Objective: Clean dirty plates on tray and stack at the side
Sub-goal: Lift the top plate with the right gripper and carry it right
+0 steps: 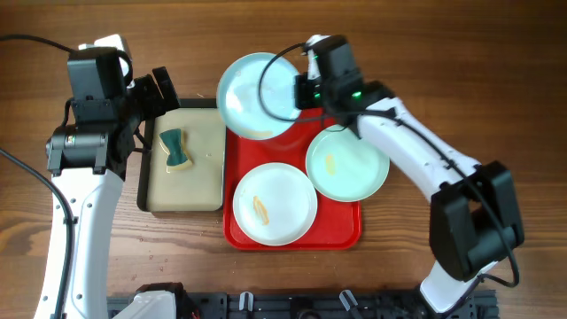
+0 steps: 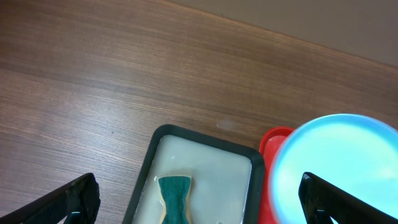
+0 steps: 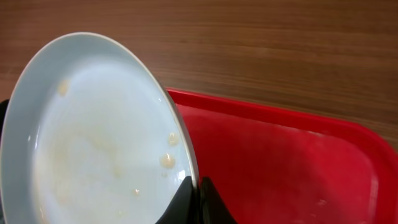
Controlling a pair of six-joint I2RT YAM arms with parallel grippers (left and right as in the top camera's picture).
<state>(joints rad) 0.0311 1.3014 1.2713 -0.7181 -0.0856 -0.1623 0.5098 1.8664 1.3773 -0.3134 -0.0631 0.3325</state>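
I should use my right gripper to set the pale blue plate on the wooden tabletop (image 1: pixel 394 110) next to the red tray, near the pale green plate.
My right gripper (image 1: pixel 301 90) is shut on the rim of the pale blue plate (image 1: pixel 257 96) and holds it tilted above the back left corner of the red tray (image 1: pixel 350 232). In the right wrist view the fingertips (image 3: pixel 194 185) pinch the plate's edge (image 3: pixel 93 137), which carries yellowish smears, over the tray (image 3: pixel 280 168). The pale green plate (image 1: pixel 347 163) and the white plate (image 1: pixel 275 203) lie in the tray, each with a yellowish smear. My left gripper (image 2: pixel 199 199) is open and empty above the beige tray's back end; the blue plate (image 2: pixel 339 162) shows at its right.
A black-rimmed beige tray (image 1: pixel 208 159) stands left of the red tray and holds a green sponge (image 1: pixel 176 149), which also shows in the left wrist view (image 2: pixel 174 198). The rest is brown wooden tabletop (image 1: pixel 496 80).
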